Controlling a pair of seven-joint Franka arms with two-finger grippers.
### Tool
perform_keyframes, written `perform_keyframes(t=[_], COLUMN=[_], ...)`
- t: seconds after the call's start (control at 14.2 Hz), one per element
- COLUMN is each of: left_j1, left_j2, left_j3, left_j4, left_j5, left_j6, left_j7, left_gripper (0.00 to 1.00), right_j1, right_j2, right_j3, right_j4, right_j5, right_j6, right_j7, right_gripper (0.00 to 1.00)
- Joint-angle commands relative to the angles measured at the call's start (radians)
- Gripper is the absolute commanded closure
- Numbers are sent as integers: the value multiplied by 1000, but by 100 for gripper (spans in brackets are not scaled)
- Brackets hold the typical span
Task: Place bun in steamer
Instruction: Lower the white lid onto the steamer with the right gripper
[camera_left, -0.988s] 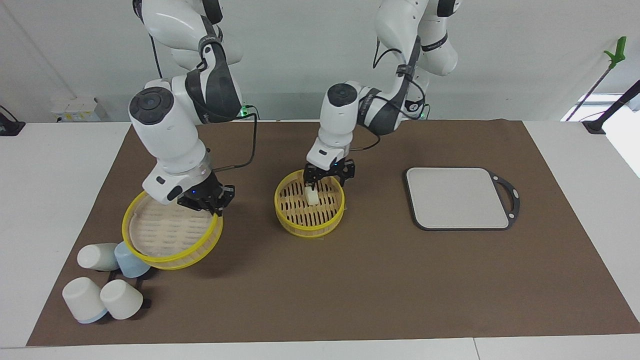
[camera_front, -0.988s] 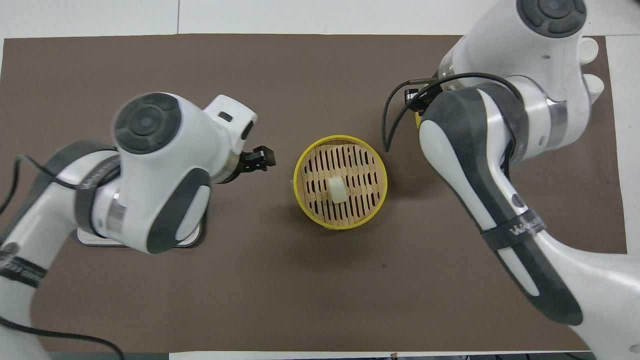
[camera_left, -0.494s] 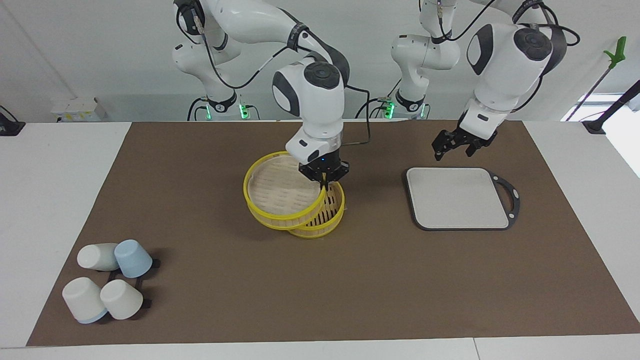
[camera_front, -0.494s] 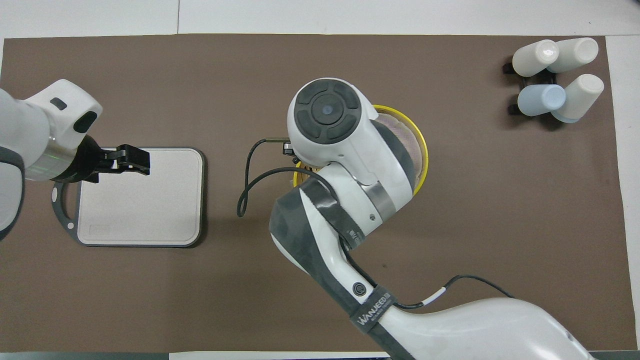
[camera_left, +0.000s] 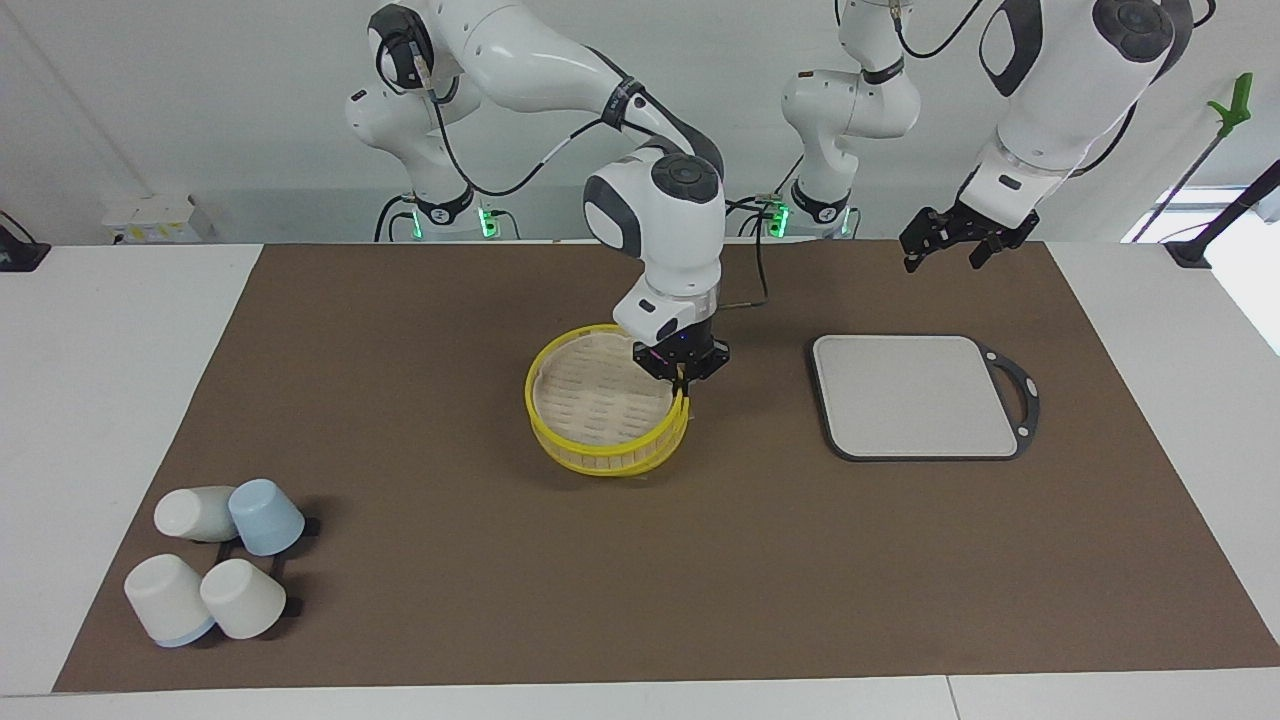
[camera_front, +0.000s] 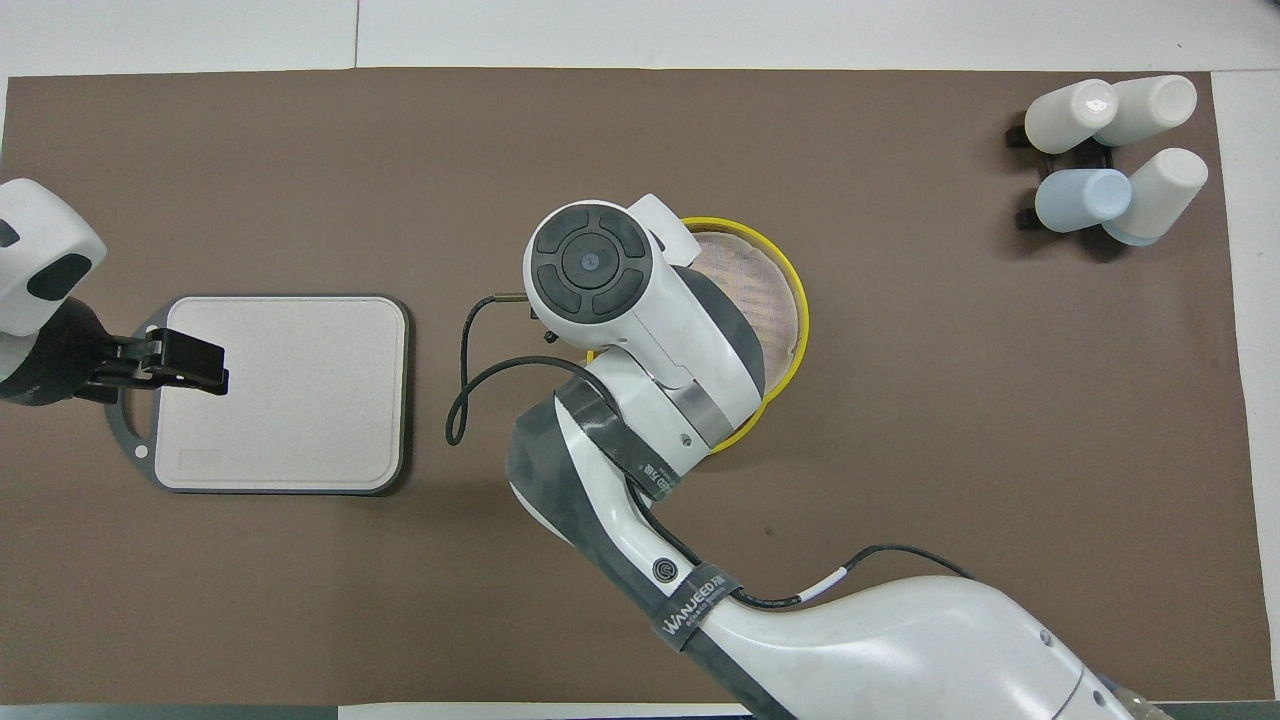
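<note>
I should lower the lid with my right gripper so that it rests on the yellow-rimmed steamer (camera_front: 684, 361), covering the bun; it's too early to let go.
The steamer (camera_left: 628, 463) is a yellow-rimmed basket in the middle of the brown mat; a strip of its rim shows in the overhead view (camera_front: 752, 424). Its matching lid (camera_left: 596, 392) lies over it, slightly tilted and shifted a little toward the right arm's end; the lid also shows in the overhead view (camera_front: 758, 292). My right gripper (camera_left: 682, 374) is shut on the lid's rim at the side toward the left arm. The bun is hidden under the lid. My left gripper (camera_left: 950, 248) is open and empty, raised over the grey board (camera_front: 285, 390).
The grey square board (camera_left: 915, 395) with a dark handle lies toward the left arm's end. Several white and blue cups (camera_left: 215, 560) lie on a small black rack at the mat's corner farthest from the robots, at the right arm's end (camera_front: 1110, 160).
My left gripper let go of the bun in the steamer and rose away over the board. My right gripper carried the lid from beside the cups onto the steamer, covering the bun.
</note>
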Motion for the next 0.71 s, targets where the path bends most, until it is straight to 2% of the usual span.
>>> perform_keyframes(t=[0.0,0.21,0.64], left_j1=[14,90,98], left_j2=[-16,4,44], left_j3=[-8,-52,-48], left_j4=[16,53,107], left_j5=[20,19,19], left_j6=[-48,-64,-69], left_j7=[22,32,52], left_gripper=[0,0,0], right_j1=[4,13,32], right_j2=[-26,-29,-32], right_j3=[-2,-1,1], right_j4=[-47,-55,-61], right_j5=[-13,-11,3], right_j6=[-2,3,11], right_j7=[21,19,49], right_gripper=[100,100,100])
